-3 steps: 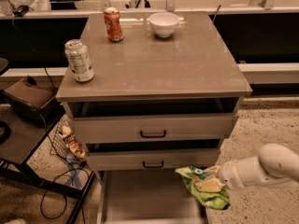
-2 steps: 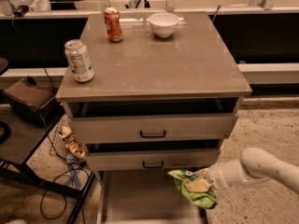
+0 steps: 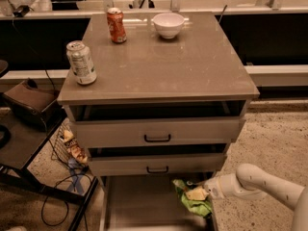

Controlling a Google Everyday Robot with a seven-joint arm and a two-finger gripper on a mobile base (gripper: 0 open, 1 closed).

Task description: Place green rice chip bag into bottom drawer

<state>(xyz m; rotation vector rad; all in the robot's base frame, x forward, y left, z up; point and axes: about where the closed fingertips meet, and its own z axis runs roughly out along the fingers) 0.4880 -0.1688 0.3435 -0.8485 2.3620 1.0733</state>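
Note:
My gripper has the green rice chip bag. It will let go of the bag on the bottom drawer's inside (image 3: 186,209), near the drawer's side by my arm.
The green rice chip bag (image 3: 194,200) is crinkled bright green with a yellow patch. It hangs over the right part of the bottom drawer (image 3: 139,201), which is pulled out below the cabinet and shows a plain flat floor. My gripper (image 3: 202,193) reaches in from the right on a white arm (image 3: 260,184) and is shut on the green rice chip bag at its upper right side.
The cabinet top (image 3: 192,66) carries a silver-green can (image 3: 81,62), an orange can (image 3: 116,25) and a white bowl (image 3: 168,24). Two upper drawers with black handles (image 3: 157,138) stand slightly open. A dark stand (image 3: 19,143) and cables (image 3: 62,196) lie at the left.
My gripper has moved left with the bag, from beside the drawer's right edge to over its right part, closer under the cabinet front.

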